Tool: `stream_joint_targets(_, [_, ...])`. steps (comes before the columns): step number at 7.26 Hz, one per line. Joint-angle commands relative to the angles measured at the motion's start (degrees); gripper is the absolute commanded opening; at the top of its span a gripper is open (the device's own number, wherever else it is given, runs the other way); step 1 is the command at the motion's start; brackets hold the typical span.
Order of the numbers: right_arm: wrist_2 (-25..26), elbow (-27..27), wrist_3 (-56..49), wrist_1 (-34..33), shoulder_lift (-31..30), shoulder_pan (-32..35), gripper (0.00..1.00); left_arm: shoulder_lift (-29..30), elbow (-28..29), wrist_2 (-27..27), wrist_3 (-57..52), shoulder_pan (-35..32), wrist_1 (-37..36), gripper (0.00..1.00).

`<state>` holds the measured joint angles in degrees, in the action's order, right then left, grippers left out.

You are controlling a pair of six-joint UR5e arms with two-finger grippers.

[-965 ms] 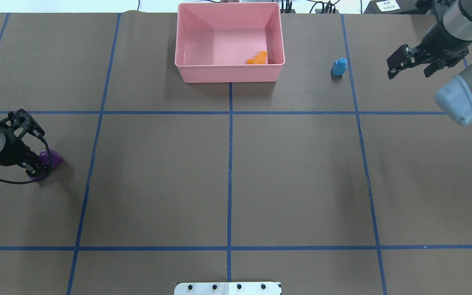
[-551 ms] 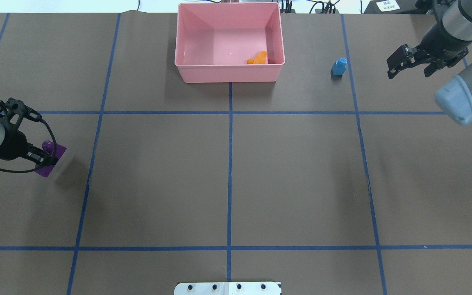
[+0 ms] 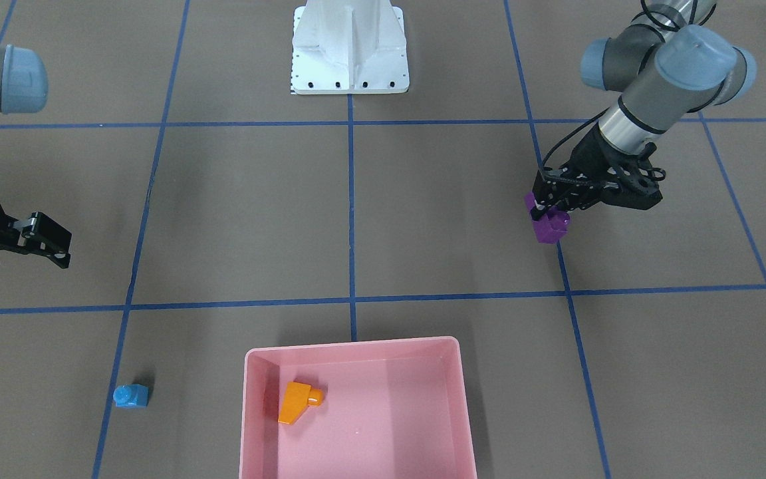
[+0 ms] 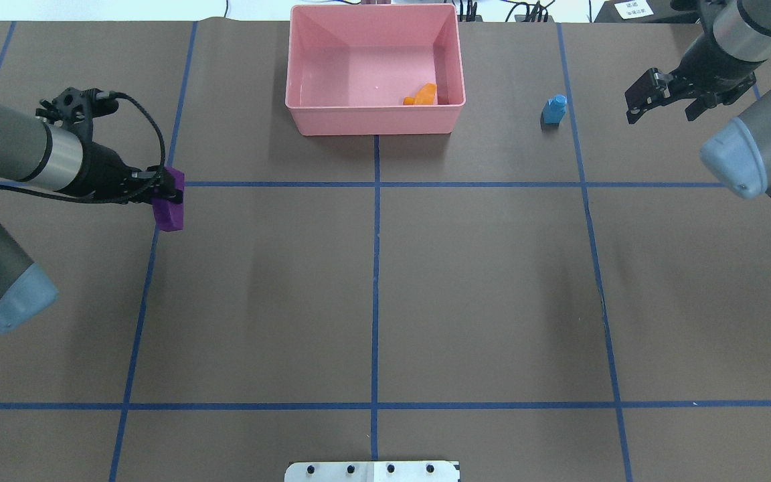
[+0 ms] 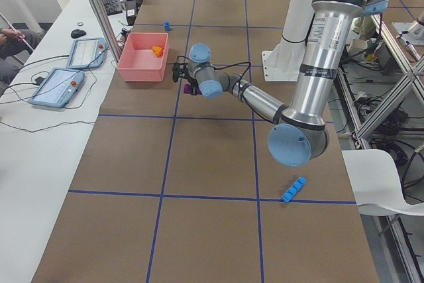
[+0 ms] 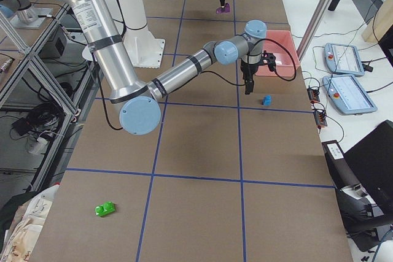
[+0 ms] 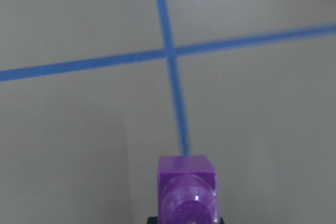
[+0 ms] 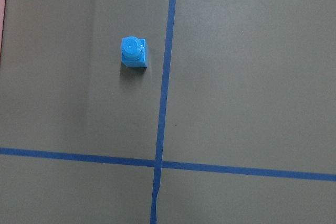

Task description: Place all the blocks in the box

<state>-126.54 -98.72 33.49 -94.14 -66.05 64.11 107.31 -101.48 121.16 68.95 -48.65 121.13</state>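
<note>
Next, my left gripper lets go of the purple brick in the pink box, by the side of the box [image 3: 433, 423] opposite the orange sloped brick.
The pink box [image 4: 375, 122] stands at the far middle of the table and shows in the front view too [image 3: 356, 343]. An orange sloped brick [image 4: 423, 95] lies inside it. My left gripper [image 4: 161, 189] is shut on the purple brick [image 4: 170, 207] and holds it above the table, left of the box; the left wrist view shows the brick [image 7: 187, 192] between the jaws. A tiny blue brick [image 4: 553, 109] stands right of the box. My right gripper [image 4: 665, 107] is open and empty, to the right of it. The right wrist view shows the tiny blue brick [image 8: 134, 52] below.
A long blue brick [image 5: 293, 189] lies on the table's left end near my left arm's base. A green brick [image 6: 105, 209] lies at the right end. The white robot base [image 3: 350, 46] stands at the near middle edge. Blue tape lines grid the brown table.
My left gripper has lifted the purple brick off the table and carried it away from me and rightward, toward the box. My right gripper has shifted slightly away from me.
</note>
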Motion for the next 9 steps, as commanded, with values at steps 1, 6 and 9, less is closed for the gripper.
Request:
stream_joint_targets(1, [0.07,4.57,-1.66,9.08,1.45,-0.04,1.0,16.45,5.2,-1.88,3.3,-0.3,-13.65,0.0])
stream_joint_targets(6, [0.16,17.57,-2.64,15.03,8.64,-0.13,1.0,45.5,43.59,-7.82,5.83,-2.41,-15.41,0.0])
stream_joint_targets(9, [0.15,22.78,-4.92,15.38,11.29,-0.13,1.0,53.08,61.1,-12.25,6.02,-2.42,-8.92,0.0])
